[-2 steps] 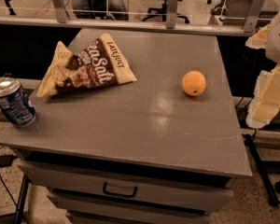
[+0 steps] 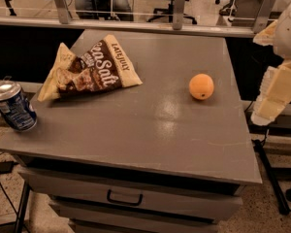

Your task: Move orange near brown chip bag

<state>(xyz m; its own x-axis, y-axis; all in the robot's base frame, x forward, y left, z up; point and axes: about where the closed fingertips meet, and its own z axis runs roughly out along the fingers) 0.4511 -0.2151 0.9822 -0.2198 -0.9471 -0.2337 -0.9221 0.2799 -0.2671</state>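
Note:
The orange (image 2: 208, 85) has a side that faces away from the brown chip bag. My gripper needs to close on that side.
The orange (image 2: 201, 86) sits on the grey table top (image 2: 150, 125), right of centre. The brown chip bag (image 2: 89, 71) lies flat at the back left of the table, "Sea Salt" lettering facing up, well apart from the orange. My gripper (image 2: 275, 93) hangs at the right edge of the view, beyond the table's right side and to the right of the orange, touching nothing. It holds nothing that I can see.
A blue-and-white soda can (image 2: 12, 106) stands at the table's front left edge. The table has a drawer with a handle (image 2: 124, 198) below. A railing (image 2: 136, 25) and office chairs are behind the table. A stand leg (image 2: 271, 178) is on the floor at the right.

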